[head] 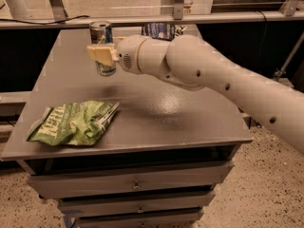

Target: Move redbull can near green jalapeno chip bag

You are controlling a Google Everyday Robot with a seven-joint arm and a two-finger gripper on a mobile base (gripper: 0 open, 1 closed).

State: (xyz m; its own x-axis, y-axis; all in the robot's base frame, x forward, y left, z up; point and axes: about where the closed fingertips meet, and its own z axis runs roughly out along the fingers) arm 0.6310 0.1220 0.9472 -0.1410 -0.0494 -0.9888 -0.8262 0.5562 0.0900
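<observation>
Next, I release the redbull can from my gripper onto the grey table, at the far corner of the green jalapeno chip bag [109, 99]. The can is now held above the table.
The redbull can [100, 32], slim and silver-blue with a shiny top, is upright in my gripper [102, 54], which is shut on its middle and holds it above the far left part of the grey table [156, 103]. The green jalapeno chip bag [73, 122], wrinkled and light green with white lettering, lies flat near the table's front left corner, below and to the left of the can. My white arm [213, 77] comes in from the right.
A dark blue bag [161, 31] lies at the table's far edge, partly hidden behind my arm. The table has drawers [137, 184] below its front edge. Metal railings and posts stand behind the table.
</observation>
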